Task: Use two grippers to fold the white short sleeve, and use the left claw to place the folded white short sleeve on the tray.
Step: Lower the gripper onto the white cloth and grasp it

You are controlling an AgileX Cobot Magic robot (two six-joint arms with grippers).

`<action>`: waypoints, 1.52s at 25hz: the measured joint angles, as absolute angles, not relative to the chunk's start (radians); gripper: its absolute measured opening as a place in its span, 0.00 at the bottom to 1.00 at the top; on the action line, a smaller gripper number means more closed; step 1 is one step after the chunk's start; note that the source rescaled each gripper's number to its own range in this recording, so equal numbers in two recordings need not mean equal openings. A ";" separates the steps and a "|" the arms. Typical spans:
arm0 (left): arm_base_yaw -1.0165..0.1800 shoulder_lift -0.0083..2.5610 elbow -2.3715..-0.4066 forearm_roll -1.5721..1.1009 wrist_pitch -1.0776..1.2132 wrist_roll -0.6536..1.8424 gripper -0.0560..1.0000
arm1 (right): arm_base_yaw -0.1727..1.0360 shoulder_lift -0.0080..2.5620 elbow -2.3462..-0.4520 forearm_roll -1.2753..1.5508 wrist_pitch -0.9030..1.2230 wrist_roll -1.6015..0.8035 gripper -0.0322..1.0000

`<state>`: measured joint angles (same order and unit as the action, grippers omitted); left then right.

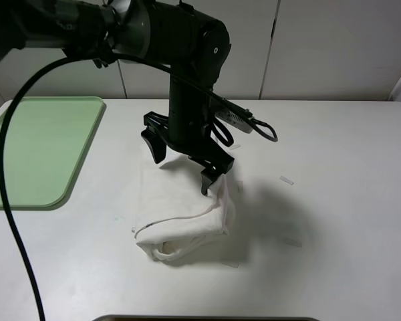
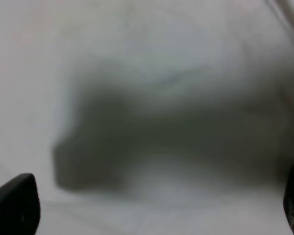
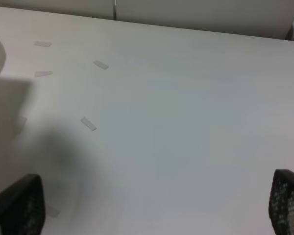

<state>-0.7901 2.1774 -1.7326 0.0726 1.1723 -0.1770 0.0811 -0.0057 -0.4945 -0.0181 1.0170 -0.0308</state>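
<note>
The folded white short sleeve will have my left gripper close on its middle (image 1: 171, 199), at the spot just behind the sleeve's thick near edge.
The white short sleeve (image 1: 182, 217) lies folded into a thick bundle at the middle of the white table. The left claw (image 1: 182, 167) hangs open just above its far edge, one finger (image 1: 154, 146) on the left and one (image 1: 210, 180) touching or nearly touching the right side of the fabric. In the left wrist view the claw (image 2: 154, 210) is open, very close over blurred white cloth (image 2: 152, 73). The pale green tray (image 1: 33, 147) lies empty at the far left. The right gripper (image 3: 152, 205) is open over bare table and is out of the exterior view.
Small pale tape strips (image 1: 286, 180) lie on the table right of the shirt, and they also show in the right wrist view (image 3: 88, 124). The left arm's thick black cable (image 1: 10, 200) loops down over the left side of the table. White wall panels stand behind.
</note>
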 joint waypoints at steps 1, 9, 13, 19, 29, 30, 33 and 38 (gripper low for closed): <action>-0.792 2.186 -1.733 0.057 1.170 -0.171 1.00 | 0.081 -0.006 -0.495 -0.018 1.017 -0.031 1.00; -0.817 2.258 -1.733 0.012 1.104 -0.157 1.00 | 0.081 -0.006 -0.495 -0.018 1.017 -0.031 1.00; -0.817 2.300 -1.733 0.000 1.078 -0.145 1.00 | 0.081 -0.006 -0.495 -0.018 1.017 -0.031 1.00; -0.817 2.325 -1.733 -0.006 1.060 -0.133 1.00 | 0.081 -0.006 -0.495 -0.018 1.017 -0.031 1.00; -0.815 2.221 -1.882 0.050 1.173 -0.118 1.00 | 0.081 -0.006 -0.495 -0.018 1.017 -0.031 1.00; -0.813 2.209 -1.883 0.053 1.173 -0.118 1.00 | 0.081 -0.006 -0.495 -0.018 1.017 -0.031 1.00; -0.803 2.170 -1.885 0.058 1.173 -0.119 1.00 | 0.081 -0.006 -0.495 -0.018 1.017 -0.031 1.00; -0.777 2.119 -1.879 0.065 1.173 -0.119 1.00 | 0.081 -0.006 -0.495 -0.018 1.017 -0.031 1.00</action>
<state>-0.7773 2.1193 -1.8788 0.0647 1.1728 -0.1186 0.0811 -0.0057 -0.4945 -0.0181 1.0170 -0.0308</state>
